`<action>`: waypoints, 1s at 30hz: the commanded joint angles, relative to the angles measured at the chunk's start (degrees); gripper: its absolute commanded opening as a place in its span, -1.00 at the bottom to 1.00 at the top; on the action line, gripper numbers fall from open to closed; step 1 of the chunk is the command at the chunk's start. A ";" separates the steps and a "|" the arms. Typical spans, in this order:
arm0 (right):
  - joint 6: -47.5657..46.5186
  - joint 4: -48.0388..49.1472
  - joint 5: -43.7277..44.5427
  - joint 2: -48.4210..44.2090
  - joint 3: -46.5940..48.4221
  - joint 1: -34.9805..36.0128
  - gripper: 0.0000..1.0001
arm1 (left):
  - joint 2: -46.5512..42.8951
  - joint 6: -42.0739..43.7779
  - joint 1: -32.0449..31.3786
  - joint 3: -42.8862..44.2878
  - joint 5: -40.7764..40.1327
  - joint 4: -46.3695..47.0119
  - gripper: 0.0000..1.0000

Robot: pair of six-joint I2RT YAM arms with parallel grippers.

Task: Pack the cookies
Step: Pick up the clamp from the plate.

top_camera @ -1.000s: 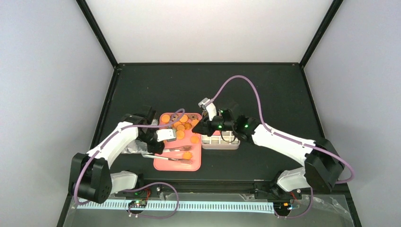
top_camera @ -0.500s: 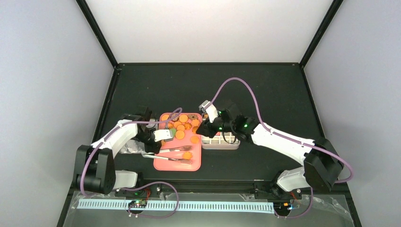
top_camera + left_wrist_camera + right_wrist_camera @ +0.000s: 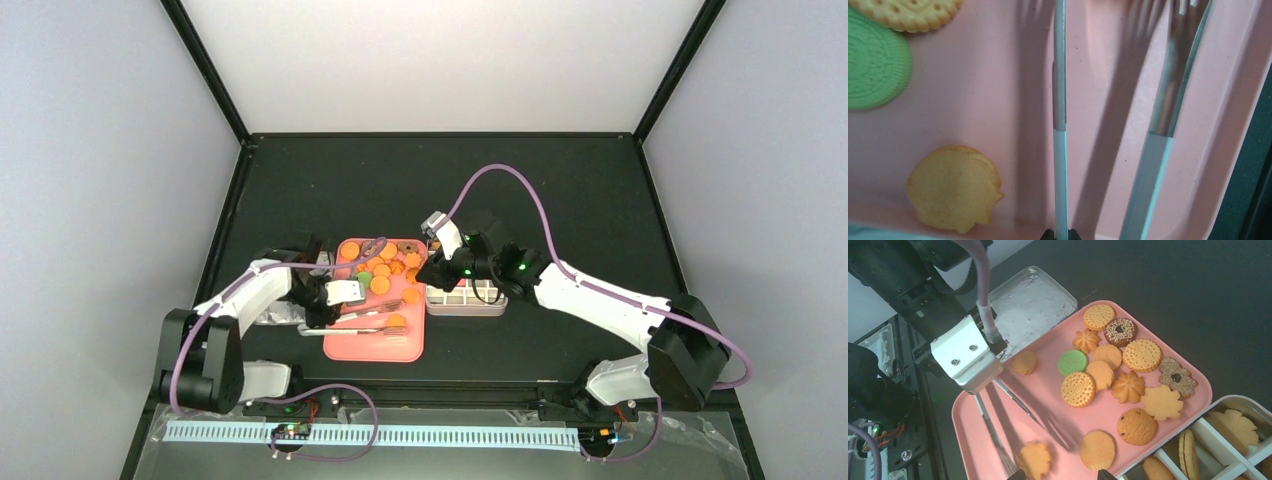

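Note:
Next, I take that arm's forked end (image 3: 1057, 439) with my right gripper before my left gripper takes a new hold, as my left gripper holds only one arm of the tongs.
The cookies (image 3: 385, 265) lie heaped at the far end of the pink tray (image 3: 375, 348): golden rounds, swirled flowers, one green (image 3: 1072, 362), brown rings. My left gripper (image 3: 1060, 234) is shut on the pale blue handle of one arm of fork-tipped tongs (image 3: 1060, 150) that point across the tray. The tongs' other arm (image 3: 1160, 140) lies beside it. A yellow cookie (image 3: 950, 187) sits left of the held tongs' arm. My right gripper (image 3: 1062, 475) hangs open over the tray's right edge, with a leaf-shaped cookie (image 3: 1034, 460) and a round one (image 3: 1097, 450) just ahead of its tips. Several cookies stand in the white gridded tin (image 3: 1228, 440).
The white tin (image 3: 465, 300) stands against the tray's right side. A silver lid (image 3: 1028, 310) lies on the black table left of the tray, under my left arm. Purple cables arch over both arms.
My left gripper has closed on the tongs' handle and drawn back a little to the left, and the tongs' tines now angle toward the cookies. The right arm has barely moved.

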 commanded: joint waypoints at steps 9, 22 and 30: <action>-4.09 0.99 0.00 -1.24 -0.34 0.43 -0.25 | -7.88 3.96 -1.62 2.23 1.51 -5.97 -0.97; -17.72 1.16 2.40 -1.62 -0.39 10.34 0.25 | -12.90 5.23 -5.67 14.06 6.28 -16.56 -0.97; -19.16 -0.19 11.25 3.50 2.40 12.88 0.17 | -15.65 4.62 -9.64 13.43 4.71 -17.30 -0.97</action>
